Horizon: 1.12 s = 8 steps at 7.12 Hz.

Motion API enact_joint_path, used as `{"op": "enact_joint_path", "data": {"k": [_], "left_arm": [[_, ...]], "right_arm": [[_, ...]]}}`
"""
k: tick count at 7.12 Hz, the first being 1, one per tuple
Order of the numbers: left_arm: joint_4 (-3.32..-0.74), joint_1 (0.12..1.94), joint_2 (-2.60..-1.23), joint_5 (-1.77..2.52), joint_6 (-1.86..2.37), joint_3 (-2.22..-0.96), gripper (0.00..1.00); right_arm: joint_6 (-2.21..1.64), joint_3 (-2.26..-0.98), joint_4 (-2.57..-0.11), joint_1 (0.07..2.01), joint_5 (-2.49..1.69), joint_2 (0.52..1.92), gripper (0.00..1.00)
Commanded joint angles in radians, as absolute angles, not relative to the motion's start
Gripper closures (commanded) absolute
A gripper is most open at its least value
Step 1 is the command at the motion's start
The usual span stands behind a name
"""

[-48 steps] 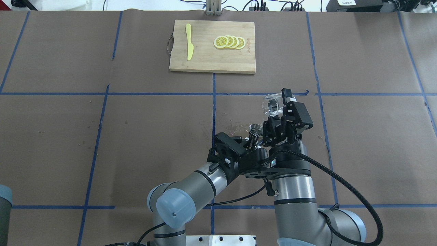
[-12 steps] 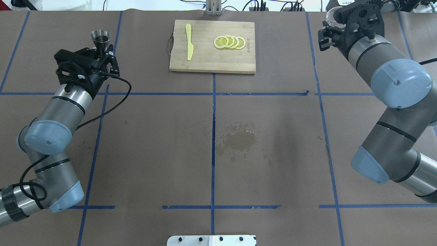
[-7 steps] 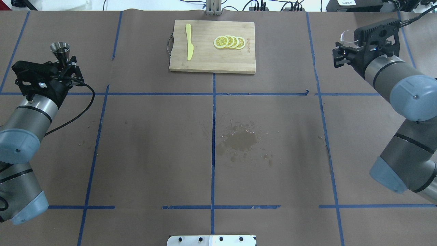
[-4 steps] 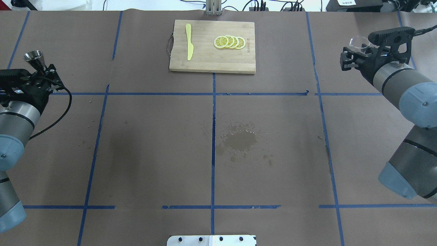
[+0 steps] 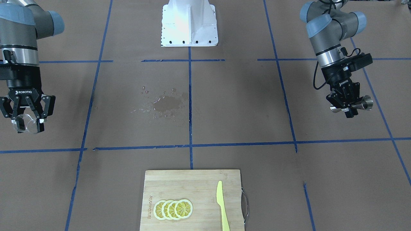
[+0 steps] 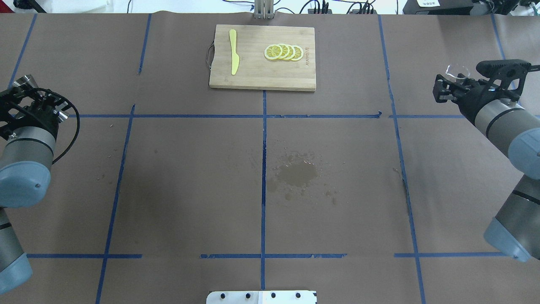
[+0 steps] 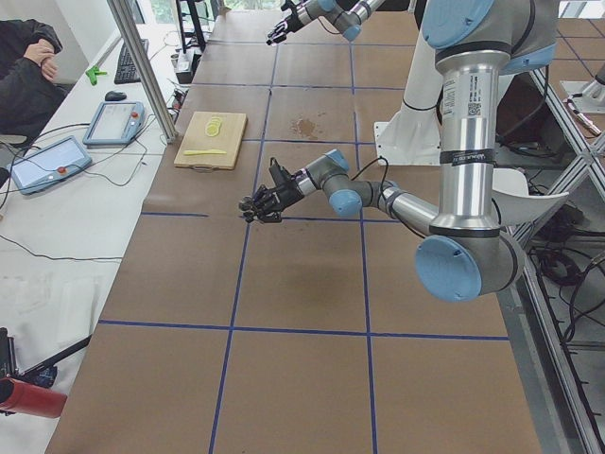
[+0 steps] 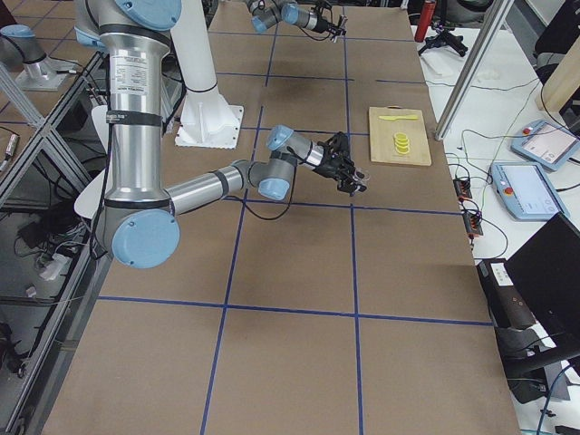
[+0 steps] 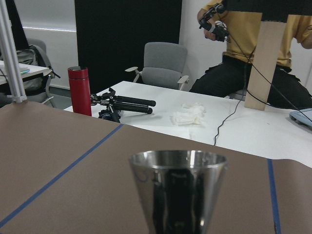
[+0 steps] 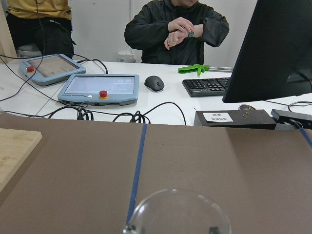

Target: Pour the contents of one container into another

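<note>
My left gripper will release the steel jigger beside the slanting blue tape line (image 5: 296,106), toward the wet spill.
My left gripper (image 5: 346,107) is shut on the narrow waist of the steel jigger (image 5: 363,104), raised above the table's left end. The overhead view shows the left gripper (image 6: 26,89) with both ends of the jigger sticking out on either side. In the left wrist view the jigger's upper cone (image 9: 178,187) stands upright and fills the bottom centre. My right gripper (image 5: 28,123) is shut on the clear glass cup (image 5: 21,126) at the table's right end, seen overhead as gripper (image 6: 453,83) and cup (image 6: 458,71). The cup's rim (image 10: 178,214) shows in the right wrist view.
A bamboo cutting board (image 6: 253,71) at the far middle carries lemon slices (image 6: 283,52) and a yellow knife (image 6: 233,51). A wet spill (image 6: 296,174) darkens the paper at the table's centre. Blue tape lines grid the brown surface. The white robot base (image 5: 189,22) sits at the near edge.
The grippers were together at the centre with the cup tilted over the jigger. Both have since swung out to opposite table ends, still gripping, and a spill shows where they were.
</note>
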State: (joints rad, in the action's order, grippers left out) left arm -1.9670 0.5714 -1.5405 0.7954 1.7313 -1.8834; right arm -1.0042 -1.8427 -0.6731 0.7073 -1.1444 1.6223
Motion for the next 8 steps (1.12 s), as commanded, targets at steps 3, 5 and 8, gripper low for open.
{"op": "enact_joint_path", "data": {"k": [3,5,8], "left_arm": [[-1.554,0.433,-1.660,0.637,2.109,-1.852,1.00],[-1.488,0.393,-1.660,0.498,2.172,-1.797,1.00],[-1.488,0.324,-1.661,0.410,2.175,-1.746,1.00]], "right_arm": [[-1.068,-1.838,-0.582,0.621,-1.037,1.712,1.00],[-1.074,-1.839,-0.571,0.612,-1.034,1.735,1.00],[-1.095,-1.839,-0.569,0.606,-1.034,1.744,1.00]]}}
